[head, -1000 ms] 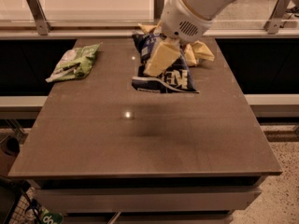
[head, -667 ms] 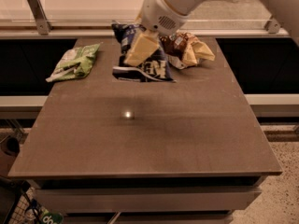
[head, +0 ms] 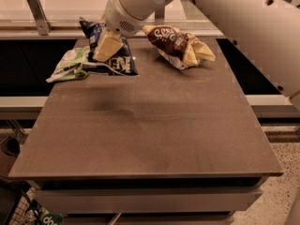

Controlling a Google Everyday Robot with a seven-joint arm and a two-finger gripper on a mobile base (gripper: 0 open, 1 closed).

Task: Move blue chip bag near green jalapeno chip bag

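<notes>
Next, I release the blue chip bag from my gripper on the table [head: 99, 71] against the green jalapeno chip bag.
The blue chip bag [head: 119, 63], navy with white lettering, hangs from my gripper [head: 107, 46] at the far left of the table, its lower edge over the table top. My gripper's yellowish fingers [head: 110, 45] are shut on the bag's upper part. The green jalapeno chip bag [head: 69, 65] lies flat at the table's far left edge, right beside the blue bag, which partly overlaps its right side. My white arm [head: 225, 13] reaches in from the upper right.
A brown-and-yellow chip bag [head: 178, 45] lies at the far right of the brown table [head: 154, 135]. A counter ledge with metal posts [head: 37, 13] runs along the back. Floor and a wire basket [head: 23, 210] show below left.
My gripper has carried the blue chip bag leftward, away from the brown-and-yellow bag, to right beside the green bag.
</notes>
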